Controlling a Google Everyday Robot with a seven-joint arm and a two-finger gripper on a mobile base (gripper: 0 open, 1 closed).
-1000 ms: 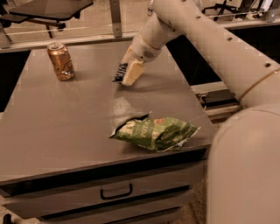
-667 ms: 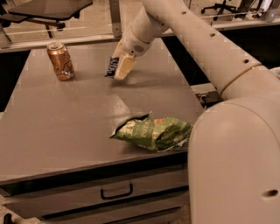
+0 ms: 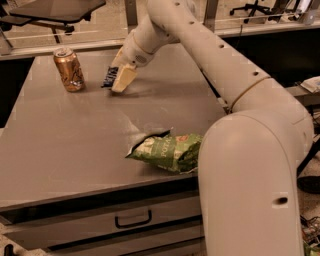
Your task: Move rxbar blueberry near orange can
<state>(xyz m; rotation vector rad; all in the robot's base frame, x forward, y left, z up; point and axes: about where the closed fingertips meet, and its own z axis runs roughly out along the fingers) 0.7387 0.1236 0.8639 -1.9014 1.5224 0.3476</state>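
Note:
The rxbar blueberry, now held low over the table near the can, will be let go by my gripper on the grey table (image 3: 92, 87), where it will sit just beside the base of the orange can.
The orange can (image 3: 69, 69) stands upright at the far left of the grey table (image 3: 75, 145). My gripper (image 3: 119, 80) is to the right of the can, low over the table, shut on the rxbar blueberry (image 3: 110, 76). The dark navy bar sticks out on the left side of the tan fingers (image 3: 124, 78), a short gap from the can. Most of the bar is hidden by the fingers.
A green chip bag (image 3: 167, 150) lies near the table's front edge, right of centre. My white arm (image 3: 240, 125) spans the right side of the view. A drawer with a handle (image 3: 132, 219) sits under the tabletop. An office chair (image 3: 45, 12) stands behind the table.
My gripper has carried the bar leftward across the far part of the table, closer to the can. The can and chip bag have not moved.

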